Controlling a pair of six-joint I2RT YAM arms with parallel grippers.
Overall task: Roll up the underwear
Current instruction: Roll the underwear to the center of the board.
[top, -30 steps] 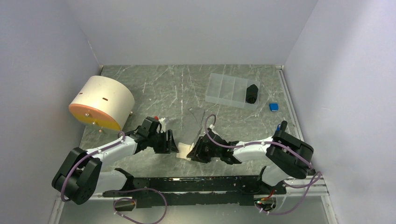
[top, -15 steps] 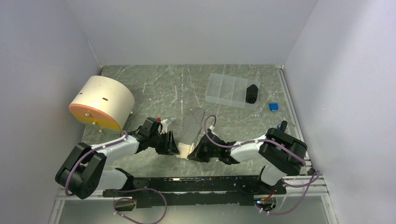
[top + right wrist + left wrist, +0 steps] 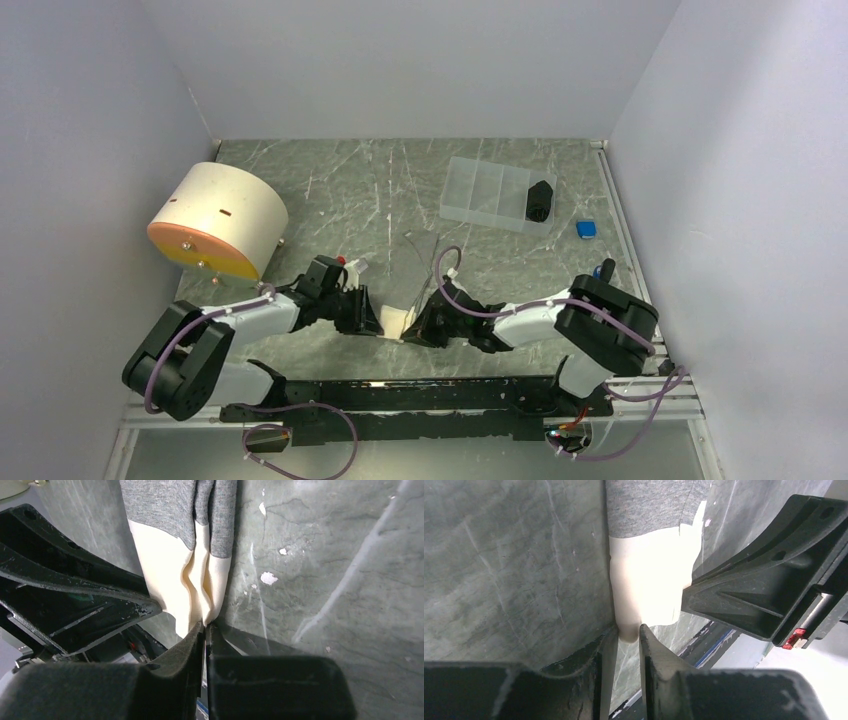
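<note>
The waistband's layers pucker apart at the fingers of the robot's right gripper, so that right gripper should open, turn and pinch the underwear's corner (image 3: 201, 616) from the near side before it rolls.
The underwear (image 3: 417, 262) is a narrow folded strip of grey fabric with a cream waistband (image 3: 393, 321) at its near end, lying flat on the marbled table. My left gripper (image 3: 377, 321) reaches in from the left. In the left wrist view its fingertips (image 3: 628, 632) pinch the waistband's (image 3: 649, 580) near left corner, which fills the narrow gap. My right gripper (image 3: 413, 324) comes from the right. In the right wrist view it (image 3: 206, 625) is shut on the waistband's (image 3: 197, 595) puckered near right corner, below the grey fabric (image 3: 175, 510).
A cream drum with an orange face (image 3: 218, 220) lies at the left. A clear compartment box (image 3: 480, 190) holds a black item (image 3: 540, 201) at the back right, with a small blue object (image 3: 586, 229) beside it. The black rail (image 3: 400, 395) runs along the near edge.
The left gripper slid right to the waistband and its jaws narrowed onto the corner. The right gripper closed on the other corner and edged left.
</note>
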